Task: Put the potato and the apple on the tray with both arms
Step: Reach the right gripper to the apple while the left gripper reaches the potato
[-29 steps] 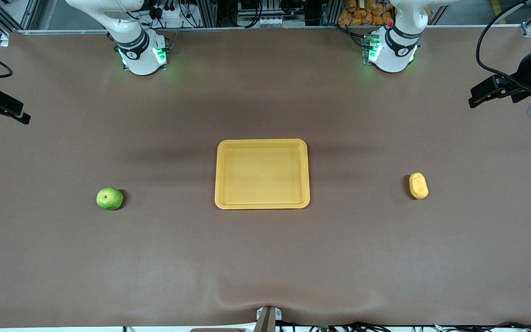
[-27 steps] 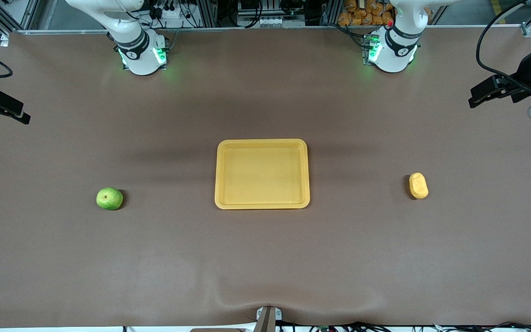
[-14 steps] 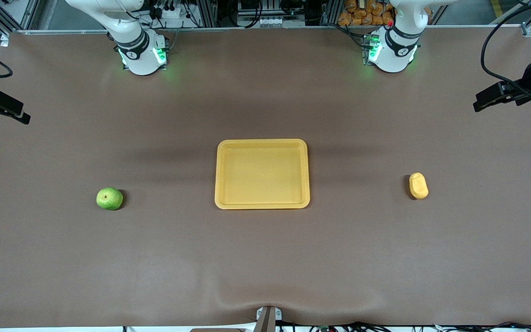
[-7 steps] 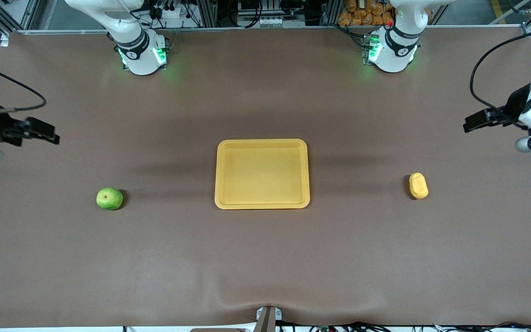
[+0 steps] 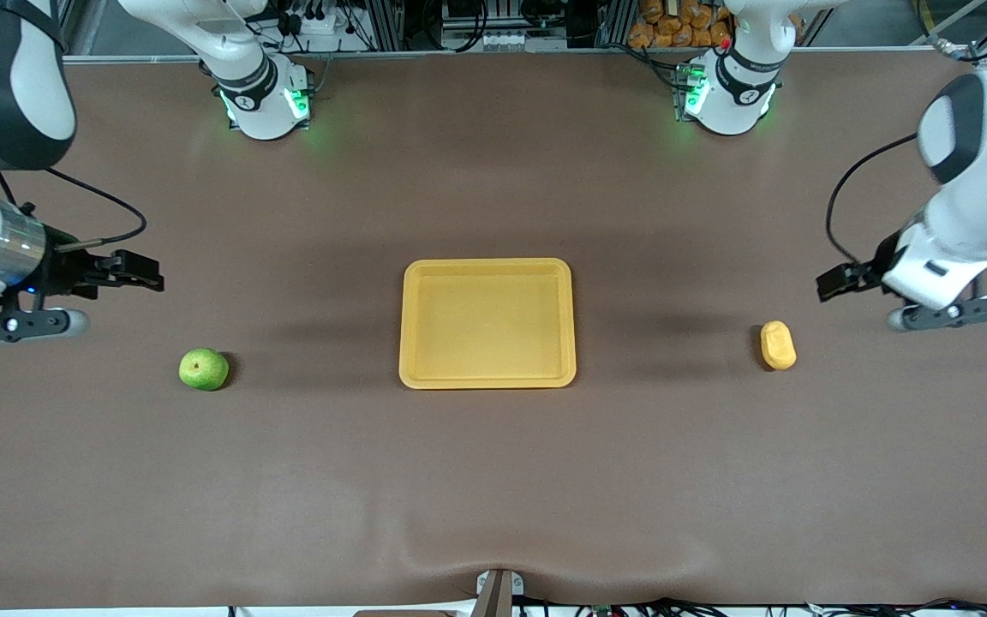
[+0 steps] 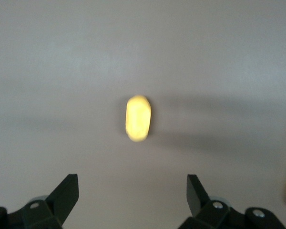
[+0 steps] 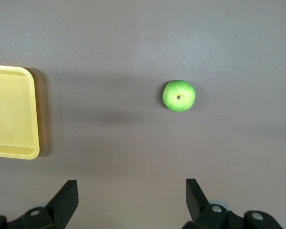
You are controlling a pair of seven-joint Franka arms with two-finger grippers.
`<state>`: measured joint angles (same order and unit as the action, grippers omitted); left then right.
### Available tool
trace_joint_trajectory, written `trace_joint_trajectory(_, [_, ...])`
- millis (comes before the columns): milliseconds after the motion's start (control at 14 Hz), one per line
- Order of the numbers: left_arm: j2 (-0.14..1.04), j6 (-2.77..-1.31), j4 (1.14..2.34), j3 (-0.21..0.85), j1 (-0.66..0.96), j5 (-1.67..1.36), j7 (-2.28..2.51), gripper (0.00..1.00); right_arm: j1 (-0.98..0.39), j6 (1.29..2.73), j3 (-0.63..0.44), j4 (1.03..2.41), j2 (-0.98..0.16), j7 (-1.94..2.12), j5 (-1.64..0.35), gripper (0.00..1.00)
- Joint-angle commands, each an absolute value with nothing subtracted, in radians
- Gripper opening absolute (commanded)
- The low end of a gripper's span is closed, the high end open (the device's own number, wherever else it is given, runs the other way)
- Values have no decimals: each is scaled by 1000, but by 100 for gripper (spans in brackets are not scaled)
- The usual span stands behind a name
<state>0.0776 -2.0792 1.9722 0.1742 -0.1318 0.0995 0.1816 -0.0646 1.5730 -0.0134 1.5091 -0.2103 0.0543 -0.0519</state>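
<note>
The robot's left gripper will next move to the middle of the yellow-orange potato (image 5: 778,345) (image 6: 138,118) and close there across the potato's long sides.
The yellow-orange tray (image 5: 487,324) lies empty at the table's middle. The green apple (image 5: 203,369) sits on the table toward the right arm's end. The yellow-orange potato (image 5: 778,345) lies toward the left arm's end. My right gripper (image 5: 146,278) is open and empty, up over the bare table close to the apple. Its wrist view shows the apple (image 7: 179,96), the tray's edge (image 7: 12,112) and the spread gripper (image 7: 132,193). My left gripper (image 5: 832,284) is open and empty over the table close to the potato. Its wrist view shows the potato (image 6: 137,118) ahead of the gripper (image 6: 132,191).
The two arm bases (image 5: 262,98) (image 5: 729,94) stand at the table's edge farthest from the front camera, with cables and racks past them. A small metal mount (image 5: 498,591) sits at the table's edge nearest the camera.
Both arms have swung in from the table's ends: the right gripper toward the apple, the left gripper toward the potato. The apple, potato and tray have not moved.
</note>
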Motion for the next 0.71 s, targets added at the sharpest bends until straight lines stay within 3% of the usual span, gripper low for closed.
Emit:
trace_joint_trajectory(0, [119,-2203,2034,181,-138,126,173,100,-95,1572,-20,1471,-245,55,-28,100])
trace_joint_trajectory(643, [288,-2428,2079,178,-183,199,175,100,-78,1589,-21,1485,-347,-20,-51,100])
